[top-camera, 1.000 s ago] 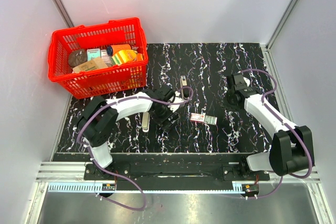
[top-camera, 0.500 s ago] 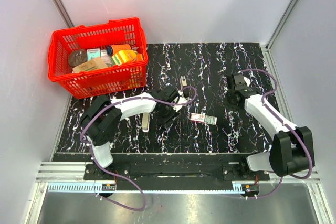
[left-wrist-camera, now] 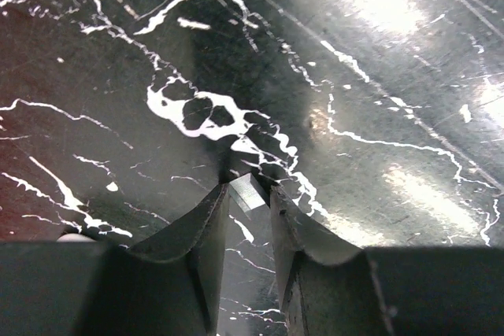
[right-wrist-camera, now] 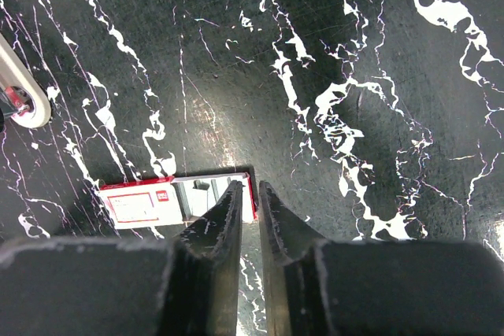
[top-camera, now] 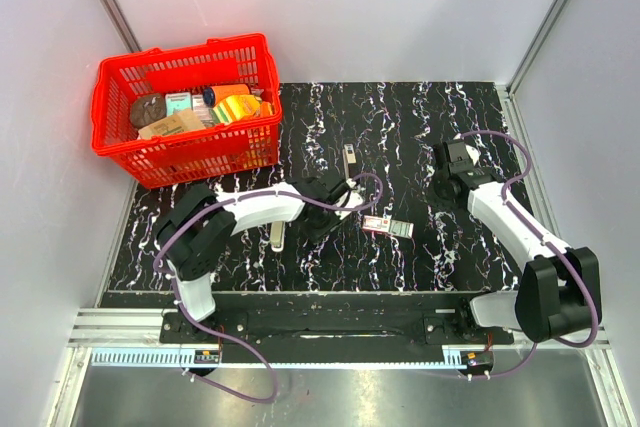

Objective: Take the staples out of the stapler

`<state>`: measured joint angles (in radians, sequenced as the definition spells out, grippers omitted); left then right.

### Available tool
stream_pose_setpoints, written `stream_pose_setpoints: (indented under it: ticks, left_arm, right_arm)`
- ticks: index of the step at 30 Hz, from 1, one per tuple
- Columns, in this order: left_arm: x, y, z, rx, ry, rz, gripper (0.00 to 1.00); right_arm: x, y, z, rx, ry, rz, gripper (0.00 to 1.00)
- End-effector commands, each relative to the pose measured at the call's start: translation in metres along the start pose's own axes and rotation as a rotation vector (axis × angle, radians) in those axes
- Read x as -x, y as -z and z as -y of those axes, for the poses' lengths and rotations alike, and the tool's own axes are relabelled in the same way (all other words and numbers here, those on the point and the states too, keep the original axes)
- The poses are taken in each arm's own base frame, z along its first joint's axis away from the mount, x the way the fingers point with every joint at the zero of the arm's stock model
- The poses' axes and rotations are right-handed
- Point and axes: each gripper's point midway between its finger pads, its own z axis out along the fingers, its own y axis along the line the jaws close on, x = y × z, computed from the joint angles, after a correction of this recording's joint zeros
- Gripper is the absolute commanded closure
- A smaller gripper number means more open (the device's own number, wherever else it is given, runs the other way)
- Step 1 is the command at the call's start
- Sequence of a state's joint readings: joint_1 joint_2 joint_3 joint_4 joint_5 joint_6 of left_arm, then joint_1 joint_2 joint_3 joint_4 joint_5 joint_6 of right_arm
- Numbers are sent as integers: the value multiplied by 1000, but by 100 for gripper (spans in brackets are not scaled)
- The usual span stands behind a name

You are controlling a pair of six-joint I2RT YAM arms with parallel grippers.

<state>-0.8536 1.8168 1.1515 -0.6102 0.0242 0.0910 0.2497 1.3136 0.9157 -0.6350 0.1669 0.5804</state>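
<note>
The silvery staple strip sits crooked in my left gripper's fingers; next I open them, then pinch the strip of staples squarely by its sides point(left-wrist-camera: 258, 189) before lifting.
The stapler point(top-camera: 277, 233), a cream bar, lies on the black marbled table just left of my left gripper point(top-camera: 320, 219). In the left wrist view the left gripper point(left-wrist-camera: 250, 191) is down at the table, its tips pinched on a short silvery strip of staples point(left-wrist-camera: 247, 192). My right gripper point(top-camera: 440, 197) hangs at the right. In its wrist view the right gripper point(right-wrist-camera: 250, 188) has only a thin slit between the fingers and holds nothing. Its tips are over the right end of the red-and-white box point(right-wrist-camera: 169, 198).
The red-and-white box point(top-camera: 388, 226) lies mid-table between the arms. A small dark-and-light piece point(top-camera: 349, 158) lies behind it. A red basket point(top-camera: 262, 67) with several packaged goods stands at the back left. White walls close the table on three sides.
The left arm has stretched right and lowered, and its jaws have closed down onto the staple strip. The right jaws have narrowed slightly; the right arm barely moved.
</note>
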Motion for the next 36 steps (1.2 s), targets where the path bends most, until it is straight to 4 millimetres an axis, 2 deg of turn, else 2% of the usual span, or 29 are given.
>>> stream_pose_setpoints:
  ticks: [1,10,11,14,17,20,23,28,33,36]
  left_arm:
    - [2,-13,8,9,-57,-4,69]
    - [9,-8,24,-60,-154,42,73]
    - [10,-7,24,-66,-168,48,72]
    - [15,-2,24,-67,-187,67,57]
    - [19,3,22,-48,-174,77,53]
    - [18,6,16,-13,-159,77,40]
    - [16,9,8,38,-138,76,35]
    - [12,8,1,68,-118,65,34]
    - [2,3,4,24,-105,31,44]
    - [-2,3,11,-9,-104,26,53]
  right_arm:
    - [3,8,0,4,11,28,81]
    - [0,8,1,6,6,22,82]
    - [0,8,1,7,7,20,82]
    - [-1,8,1,6,7,17,82]
    - [-1,8,1,5,9,18,82]
    - [-1,8,1,6,13,17,82]
    - [-2,6,1,3,16,10,82]
    - [-3,3,0,4,23,3,82]
    - [-1,4,-1,6,19,12,82]
    - [-1,4,-1,6,19,12,82]
